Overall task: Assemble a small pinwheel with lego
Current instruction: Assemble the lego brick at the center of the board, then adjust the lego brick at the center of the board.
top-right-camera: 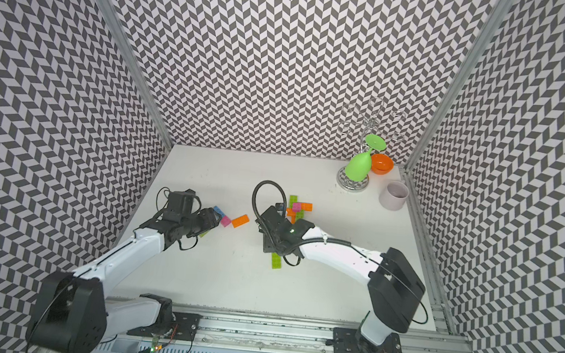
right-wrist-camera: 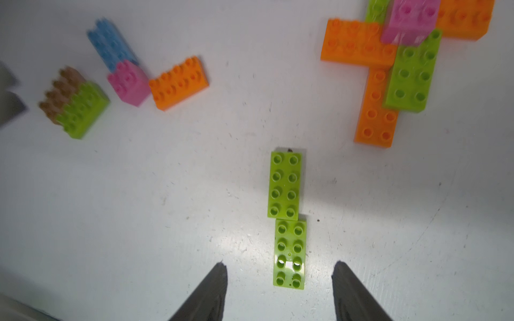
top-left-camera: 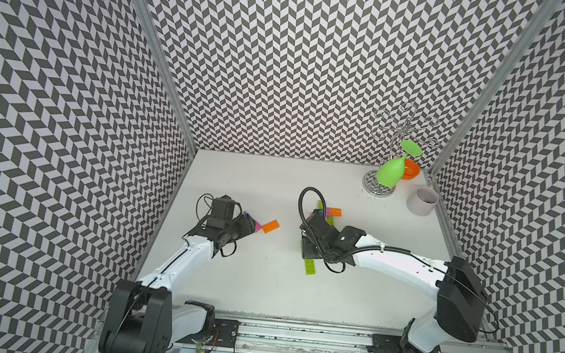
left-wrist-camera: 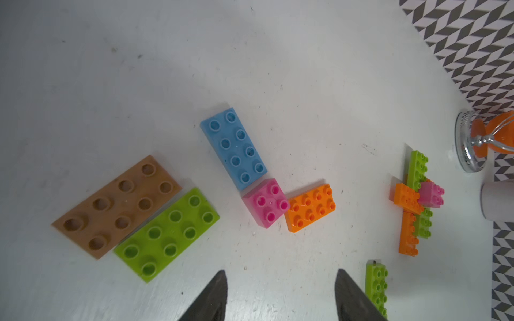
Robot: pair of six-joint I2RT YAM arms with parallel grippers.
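Observation:
The loose orange brick (top-left-camera: 270, 226) (right-wrist-camera: 179, 83) is beside the pink square. My left gripper needs to go to it next and turn it.
Loose lego lies by my left gripper (left-wrist-camera: 280, 273), which is open and holds nothing: a brown plate (left-wrist-camera: 116, 207), a lime plate (left-wrist-camera: 167, 234), a blue brick (left-wrist-camera: 233, 148), a pink square (left-wrist-camera: 265, 203) and an orange brick (left-wrist-camera: 311, 207). A part-built cross of orange (right-wrist-camera: 358, 43), lime (right-wrist-camera: 413, 75) and pink (right-wrist-camera: 409, 22) lego sits mid-table (top-left-camera: 327, 212). Two lime bricks lie end to end (right-wrist-camera: 285, 184) (right-wrist-camera: 290, 254). My right gripper (right-wrist-camera: 279, 264) is open, its fingers either side of the nearer brick's end and clear of it.
At the back right stand a wire glass rack with a green plastic glass (top-left-camera: 389, 173), an orange bowl (top-left-camera: 410, 170) and a grey cup (top-left-camera: 423, 200). Patterned walls close the white table (top-left-camera: 262, 299) on three sides.

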